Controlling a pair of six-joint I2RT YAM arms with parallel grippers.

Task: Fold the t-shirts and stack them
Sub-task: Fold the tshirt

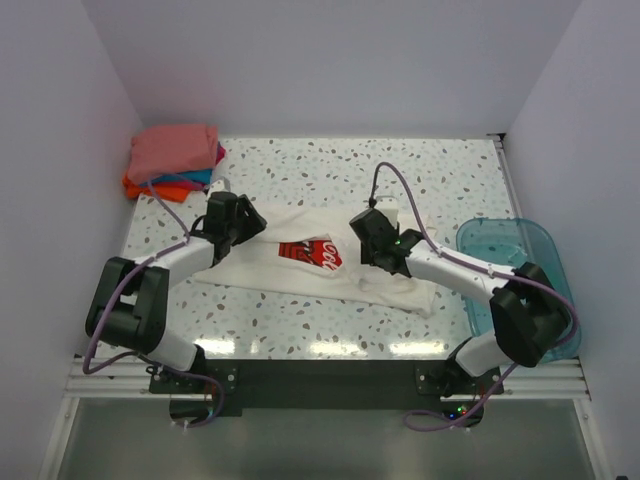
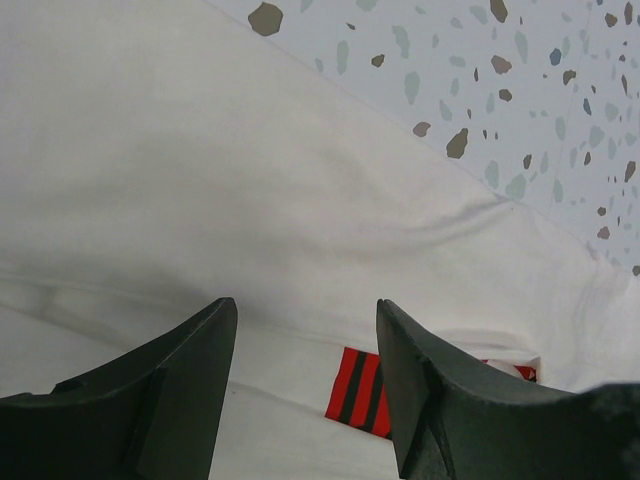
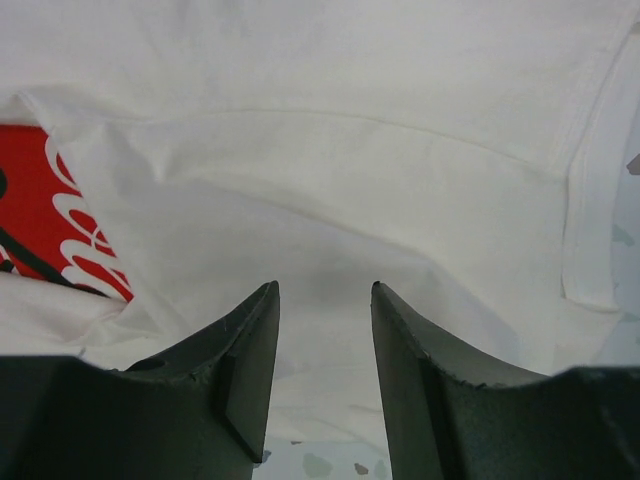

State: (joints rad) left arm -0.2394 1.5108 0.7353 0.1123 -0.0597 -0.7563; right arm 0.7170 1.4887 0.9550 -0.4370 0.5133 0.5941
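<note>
The white t-shirt's folded flap is bunched next to the red print, so next my right gripper grabs the flap's near edge (image 1: 367, 293) and pulls it straight before turning the white t-shirt.
The white t-shirt (image 1: 300, 275) lies partly folded in the middle of the table, its red chest print (image 1: 312, 252) with white script facing up. My left gripper (image 1: 246, 222) is open just above the shirt's left part; the cloth (image 2: 250, 200) and a strip of the red print (image 2: 362, 392) show between its fingers. My right gripper (image 1: 368, 243) is open over the shirt's right part, with white cloth (image 3: 330, 150) and the print (image 3: 40, 200) in its view. Neither holds anything. Folded salmon-pink (image 1: 172, 150), teal and orange shirts are stacked at the back left.
A translucent teal plastic bin (image 1: 520, 270) stands at the right edge, beside the right arm. White walls close in the speckled table (image 1: 330, 170) on the left, back and right.
</note>
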